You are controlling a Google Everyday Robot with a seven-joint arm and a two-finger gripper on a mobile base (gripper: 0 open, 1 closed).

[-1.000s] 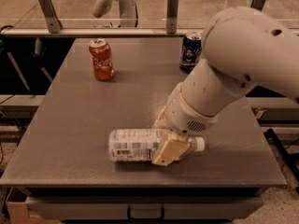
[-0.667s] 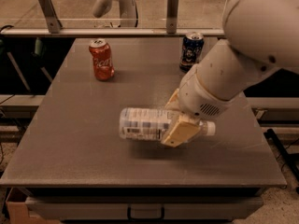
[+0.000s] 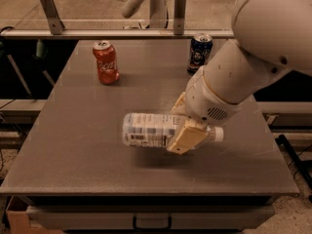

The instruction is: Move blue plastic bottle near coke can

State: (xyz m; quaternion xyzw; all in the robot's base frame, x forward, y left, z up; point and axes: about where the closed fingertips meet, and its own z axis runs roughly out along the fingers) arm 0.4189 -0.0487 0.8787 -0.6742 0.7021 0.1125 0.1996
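My gripper will let go of the plastic bottle on the grey table (image 3: 126, 73), lying close in front of the coke can.
The white plastic bottle (image 3: 146, 130) has a pale label and a white cap, and it lies sideways in the air a little above the grey table (image 3: 73, 145), cap to the right. My gripper (image 3: 184, 128) is shut on the bottle near its neck end, one tan finger (image 3: 185, 136) across the front of it. The coke can (image 3: 106, 62), red with a silver top, stands upright at the table's back left, well apart from the bottle.
A dark blue can (image 3: 199, 53) stands upright at the back right, just behind my arm. A metal rail (image 3: 117, 33) with upright posts runs along the table's far edge. The floor drops away past the table's sides.
My gripper has lifted the bottle off the table and carried it up and to the right, then slightly back. The two cans have not moved.
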